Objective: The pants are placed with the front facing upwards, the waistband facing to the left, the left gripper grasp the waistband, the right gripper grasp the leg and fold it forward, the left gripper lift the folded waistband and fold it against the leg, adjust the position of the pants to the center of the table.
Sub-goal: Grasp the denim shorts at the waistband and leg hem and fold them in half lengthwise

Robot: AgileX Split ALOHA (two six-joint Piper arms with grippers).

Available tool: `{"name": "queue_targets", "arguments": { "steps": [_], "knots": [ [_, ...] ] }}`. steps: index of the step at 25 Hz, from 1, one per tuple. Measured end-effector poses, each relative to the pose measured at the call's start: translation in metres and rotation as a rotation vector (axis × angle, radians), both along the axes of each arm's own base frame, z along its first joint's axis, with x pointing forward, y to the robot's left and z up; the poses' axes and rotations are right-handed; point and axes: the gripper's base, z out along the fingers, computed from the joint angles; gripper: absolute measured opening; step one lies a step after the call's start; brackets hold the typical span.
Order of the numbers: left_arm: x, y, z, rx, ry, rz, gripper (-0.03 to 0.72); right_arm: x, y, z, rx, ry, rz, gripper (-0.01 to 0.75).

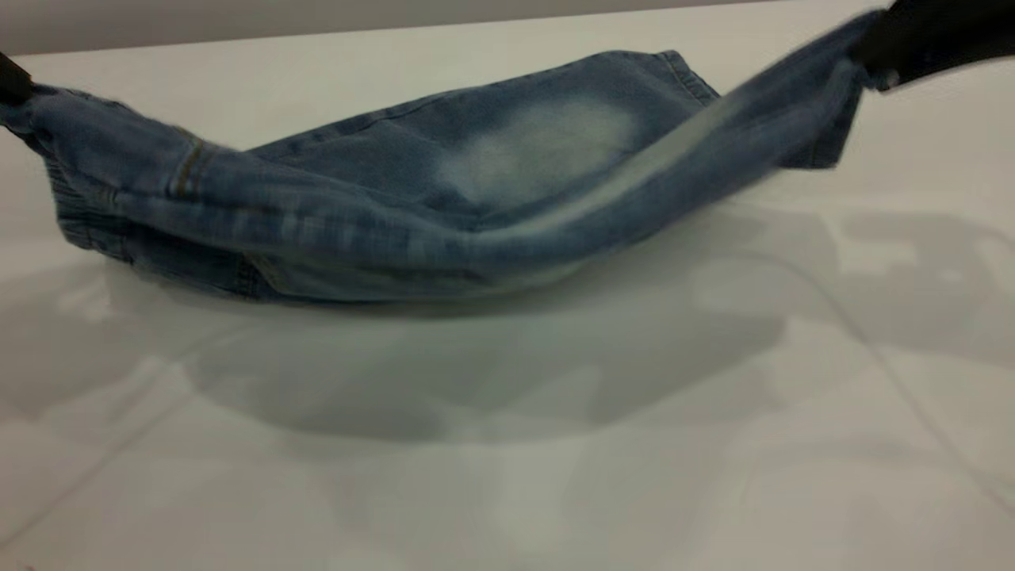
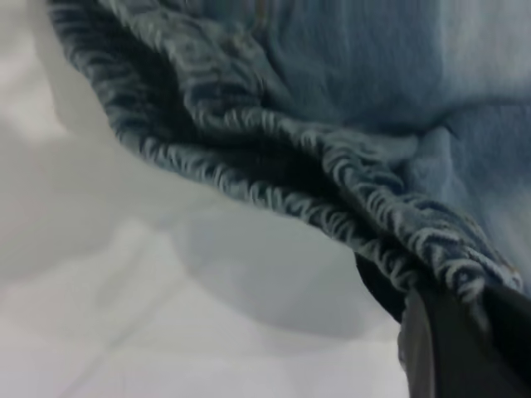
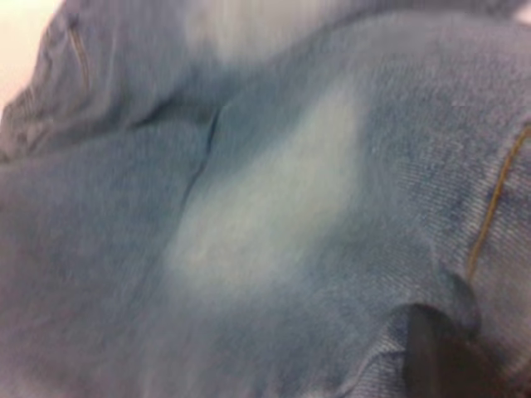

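Observation:
Next, my left gripper lets go of the waistband toward the far side of the table, in line with the flat back leg [image 1: 143, 171].
The pants [image 1: 444, 198], blue denim with a pale faded patch, hang between both grippers and sag onto the table [image 1: 555, 444] in the middle. At the far left, my left gripper [image 1: 12, 83] is shut on the waistband [image 1: 75, 210]. In the left wrist view the ruched waistband [image 2: 332, 182] runs into the black fingers [image 2: 452, 348]. At the upper right, my right gripper [image 1: 876, 55] is shut on the leg [image 1: 761, 119], which is raised and droops in a slack curve. In the right wrist view, denim [image 3: 265, 215] fills the picture and folds over one dark finger [image 3: 431, 356].
The white-grey tabletop stretches wide in front of the pants, with shadows and reflections on it. The table's far edge [image 1: 317, 36] meets a grey wall behind. The other leg's hem [image 1: 686, 75] lies flat on the table at the back.

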Motion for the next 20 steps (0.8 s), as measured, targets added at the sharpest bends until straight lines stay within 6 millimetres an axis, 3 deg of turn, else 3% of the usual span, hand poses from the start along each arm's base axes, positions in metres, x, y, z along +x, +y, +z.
{"name": "queue_targets", "arguments": {
  "steps": [11, 20],
  "knots": [
    [0.013, 0.012, -0.001, 0.069, -0.086, 0.165, 0.098, 0.085, 0.006, -0.022, 0.121, 0.015, -0.105, 0.033],
    [0.026, 0.019, -0.027, 0.062, -0.026, 0.265, 0.098, 0.122, 0.008, -0.036, 0.183, -0.005, -0.155, 0.033]
  ]
}}
